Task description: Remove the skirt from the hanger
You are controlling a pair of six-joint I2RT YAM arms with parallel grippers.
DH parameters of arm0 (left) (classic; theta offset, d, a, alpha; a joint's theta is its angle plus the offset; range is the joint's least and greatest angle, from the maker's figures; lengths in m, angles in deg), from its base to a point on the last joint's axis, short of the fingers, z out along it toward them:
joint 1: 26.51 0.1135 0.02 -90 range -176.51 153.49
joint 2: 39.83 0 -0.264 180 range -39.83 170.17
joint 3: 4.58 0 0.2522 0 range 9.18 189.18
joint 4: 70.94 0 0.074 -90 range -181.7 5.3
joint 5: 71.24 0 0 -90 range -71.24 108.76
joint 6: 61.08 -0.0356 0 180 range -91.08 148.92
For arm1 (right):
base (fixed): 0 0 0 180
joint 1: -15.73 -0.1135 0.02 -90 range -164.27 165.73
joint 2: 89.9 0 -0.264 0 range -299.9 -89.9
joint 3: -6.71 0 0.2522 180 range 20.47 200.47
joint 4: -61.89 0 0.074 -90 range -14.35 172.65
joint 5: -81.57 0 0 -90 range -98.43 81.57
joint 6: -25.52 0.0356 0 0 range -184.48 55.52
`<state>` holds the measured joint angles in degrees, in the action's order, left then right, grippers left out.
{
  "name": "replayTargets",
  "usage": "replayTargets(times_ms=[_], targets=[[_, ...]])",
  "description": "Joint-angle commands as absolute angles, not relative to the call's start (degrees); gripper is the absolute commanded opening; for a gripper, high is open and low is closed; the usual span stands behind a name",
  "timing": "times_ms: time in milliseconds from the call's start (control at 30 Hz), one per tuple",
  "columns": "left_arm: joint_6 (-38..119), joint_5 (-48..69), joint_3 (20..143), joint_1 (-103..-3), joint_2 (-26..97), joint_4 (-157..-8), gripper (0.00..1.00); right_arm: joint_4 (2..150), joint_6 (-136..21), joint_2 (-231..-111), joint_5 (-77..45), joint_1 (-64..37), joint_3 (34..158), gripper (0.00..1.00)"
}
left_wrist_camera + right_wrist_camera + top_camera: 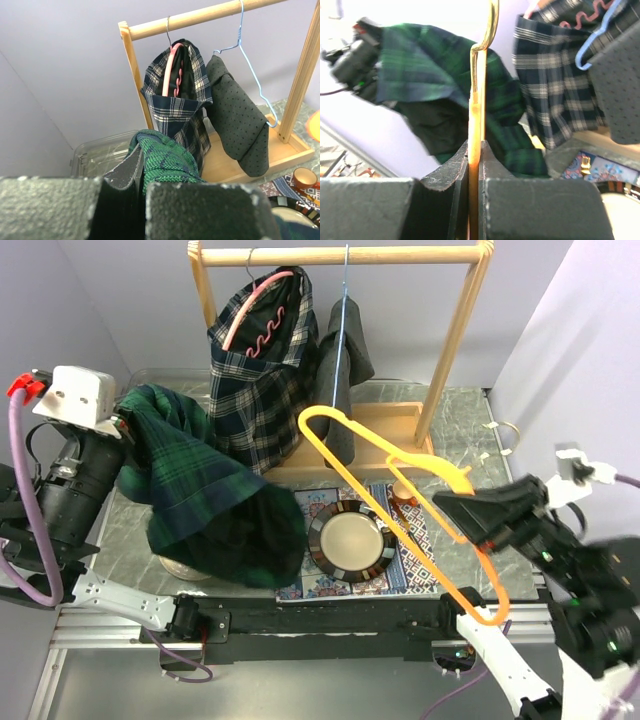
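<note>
The robot's right gripper should release the orange hanger on the wooden rack (397, 330), between the grey dotted garment and the bare post.
The green tartan skirt (200, 495) hangs from my left gripper (125, 430), which is shut on its top edge at the left; it also shows in the left wrist view (162, 160) and the right wrist view (420, 75). The skirt is off the orange hanger (400, 500), which my right gripper (455, 505) is shut on and holds in the air over the mat. The hanger bar runs up between the right fingers (474, 100).
A wooden rack (330, 255) at the back holds a navy plaid garment (260, 370) on a pink hanger and a grey dotted garment (345, 380) on a blue hanger. A round plate (350, 540) sits on a patterned mat (415, 560). A clear bin (100, 155) stands back left.
</note>
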<state>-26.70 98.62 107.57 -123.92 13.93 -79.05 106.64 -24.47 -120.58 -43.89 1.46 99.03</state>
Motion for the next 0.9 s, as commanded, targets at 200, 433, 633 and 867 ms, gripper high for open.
replayTargets(times_ms=[200, 433, 633, 867], targets=[[-26.2, 96.9, 109.0, -123.9, 14.2, -78.0, 0.01, 100.5, -31.0, -135.9, -28.8, 1.7, 105.0, 0.0], [-26.3, 97.9, 108.8, -123.8, 14.3, -78.2, 0.01, 111.9, -39.8, -148.9, -8.5, 1.1, 119.3, 0.0], [-28.7, 99.1, 108.9, -123.9, 14.2, -76.4, 0.01, 110.1, -44.1, -152.4, -11.2, 1.0, 122.0, 0.0], [-29.5, 99.3, 107.8, -123.9, 13.4, -75.4, 0.01, 109.8, -46.6, -161.1, -3.5, -0.4, 128.8, 0.0]])
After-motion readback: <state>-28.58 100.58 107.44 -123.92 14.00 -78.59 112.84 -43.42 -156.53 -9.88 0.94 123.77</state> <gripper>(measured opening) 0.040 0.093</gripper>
